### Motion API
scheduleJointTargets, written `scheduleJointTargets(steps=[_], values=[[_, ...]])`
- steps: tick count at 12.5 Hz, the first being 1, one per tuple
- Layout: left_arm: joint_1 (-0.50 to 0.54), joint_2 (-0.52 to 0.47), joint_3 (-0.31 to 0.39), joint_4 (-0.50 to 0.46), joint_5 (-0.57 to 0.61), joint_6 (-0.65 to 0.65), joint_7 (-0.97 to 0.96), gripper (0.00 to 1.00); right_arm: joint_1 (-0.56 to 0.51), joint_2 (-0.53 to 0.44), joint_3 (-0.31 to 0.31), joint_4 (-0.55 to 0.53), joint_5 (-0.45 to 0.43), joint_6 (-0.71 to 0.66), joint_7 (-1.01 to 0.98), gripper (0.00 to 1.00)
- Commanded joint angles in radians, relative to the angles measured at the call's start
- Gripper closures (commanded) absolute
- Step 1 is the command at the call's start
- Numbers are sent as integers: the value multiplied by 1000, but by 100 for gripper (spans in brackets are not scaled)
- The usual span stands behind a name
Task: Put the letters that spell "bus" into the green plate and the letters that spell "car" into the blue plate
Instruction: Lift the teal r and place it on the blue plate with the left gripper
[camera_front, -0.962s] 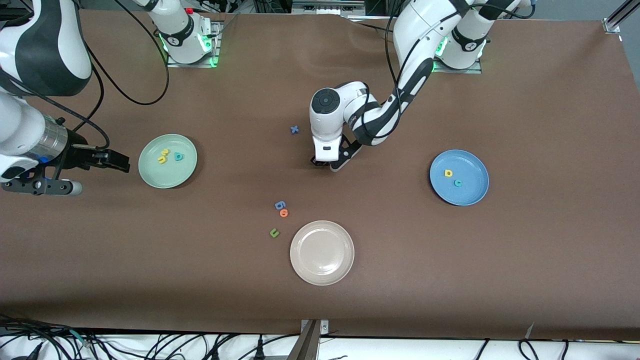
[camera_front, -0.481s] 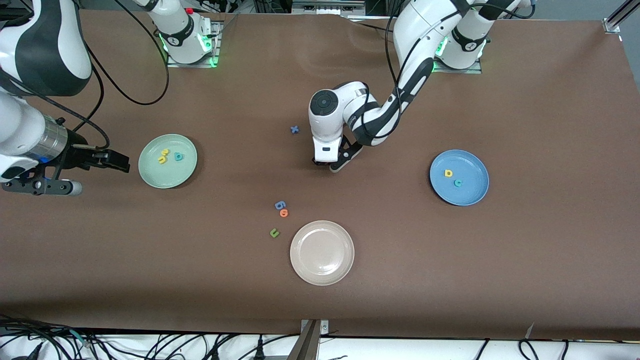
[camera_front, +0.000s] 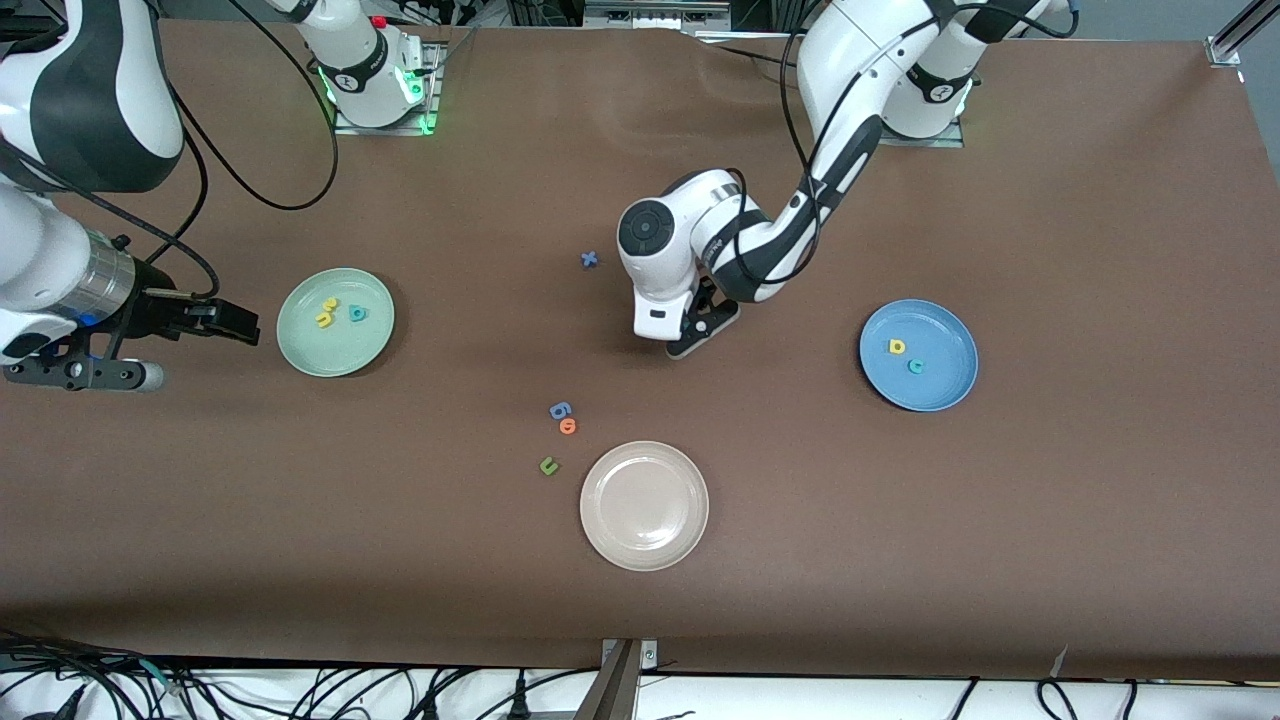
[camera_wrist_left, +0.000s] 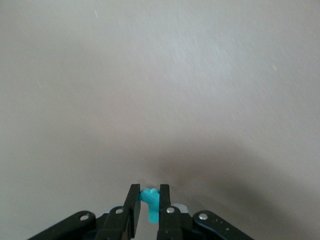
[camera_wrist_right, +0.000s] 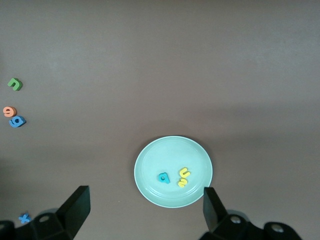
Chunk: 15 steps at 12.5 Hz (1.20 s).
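I should let go of the teal "r" with my left gripper against the teal "c" on the blue plate (camera_front: 930, 371), away from the yellow "a".
My left gripper (camera_front: 688, 338) is shut on the thin teal "r" (camera_wrist_left: 151, 202), held just above the bare table in the middle. The blue plate (camera_front: 940, 385), toward the left arm's end, holds the yellow "a" (camera_front: 897, 346) and the teal "c" (camera_front: 916, 366). The green plate (camera_front: 335, 350), toward the right arm's end, holds the yellow "u" (camera_wrist_right: 184, 173), the yellow "s" (camera_wrist_right: 182, 183) and the teal "b" (camera_wrist_right: 164, 177). My right gripper (camera_front: 240, 327) waits open and empty beside the green plate (camera_wrist_right: 155, 160).
A cream-white plate (camera_front: 644, 540) lies nearer the front camera than the left gripper. Beside it are a blue "b"-like letter (camera_front: 560, 410), an orange letter (camera_front: 568, 426) and an olive-green "u" (camera_front: 548, 465). A small blue "x" (camera_front: 589, 259) lies next to the left arm's hand.
The left hand has shifted a little toward the blue plate with the teal "r" in its grip. The right arm has not moved.
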Motion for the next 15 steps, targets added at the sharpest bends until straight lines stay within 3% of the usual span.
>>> scheduleJointTargets(steps=[1,7,11,15], values=[[82,-23,-6,38,-41,-123,216,92,-4,-13,6,-16,-13,10,-4,0],[319,-100,-2,37,-56,-294,733,92,-4,-13,6,-16,-13,9,-6,0],[453,-121,0,20,-46,-312,1030,92,-4,-13,6,-16,-13,9,-6,0],[545,-86,4,21,-47,-400,1377,92,-6,-13,6,-16,-13,9,-7,0]])
